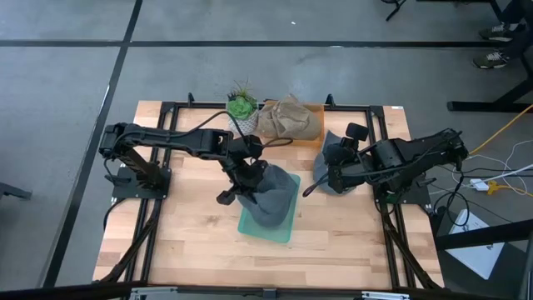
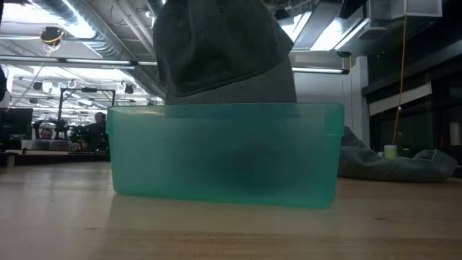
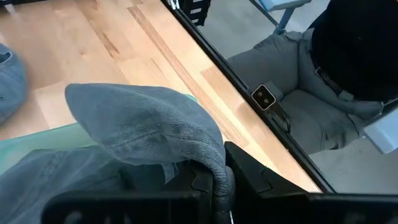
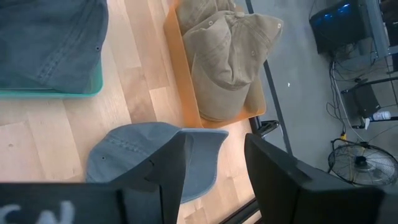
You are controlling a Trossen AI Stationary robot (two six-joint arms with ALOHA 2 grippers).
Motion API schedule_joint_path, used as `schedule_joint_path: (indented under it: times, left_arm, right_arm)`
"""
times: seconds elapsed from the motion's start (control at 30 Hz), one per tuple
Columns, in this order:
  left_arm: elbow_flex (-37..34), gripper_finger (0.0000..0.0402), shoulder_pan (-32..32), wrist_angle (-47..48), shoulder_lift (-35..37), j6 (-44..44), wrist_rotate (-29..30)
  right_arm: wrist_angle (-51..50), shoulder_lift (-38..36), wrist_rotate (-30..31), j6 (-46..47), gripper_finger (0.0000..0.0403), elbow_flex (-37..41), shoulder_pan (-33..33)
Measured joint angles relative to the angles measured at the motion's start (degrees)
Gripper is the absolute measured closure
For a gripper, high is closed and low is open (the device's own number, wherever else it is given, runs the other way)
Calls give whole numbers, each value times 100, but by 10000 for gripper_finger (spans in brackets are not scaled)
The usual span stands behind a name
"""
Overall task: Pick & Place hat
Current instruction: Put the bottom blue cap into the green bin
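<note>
My left gripper needs to open, take the hat's end (image 1: 275,173) near the orange tray and settle it, because the dark grey hat stands bunched high above the teal bin.
A dark grey hat (image 1: 273,196) hangs over the teal bin (image 1: 279,231) at the table's middle, its lower part inside the bin's walls (image 2: 227,155). My left gripper (image 1: 236,192) is shut on this hat at its left side. A blue-grey cap (image 4: 134,155) lies flat on the table to the right of the bin. My right gripper (image 4: 214,165) is open well above this cap, not touching it. My left gripper pinches a bunched fold of the grey hat's cloth (image 3: 208,163) between its two fingers (image 3: 249,174). It comes from the table's left side, slanting down. The hat's crown bulges up past the fingers, and its lower part hangs into the teal bin.
An orange tray (image 1: 312,137) with tan caps (image 4: 230,56) stands at the far edge. A small green plant (image 1: 241,104) stands left of it. Bare wood lies at the table's near and left parts. A black frame runs around the table.
</note>
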State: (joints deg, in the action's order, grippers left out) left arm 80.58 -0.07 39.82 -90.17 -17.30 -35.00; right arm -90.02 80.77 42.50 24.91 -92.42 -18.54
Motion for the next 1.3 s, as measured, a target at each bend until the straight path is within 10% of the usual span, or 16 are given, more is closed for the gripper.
schedule_joint_path:
  times: [0.3, 1.3]
  left_arm:
    - [0, 382, 21, 200, 2, -205, 1100]
    - [-4, 367, 616, -820, -887, -265, 1305]
  right_arm:
    - [0, 0, 0, 13, 241, 0, 0]
    - [46, 0, 0, 168, 241, 0, -1]
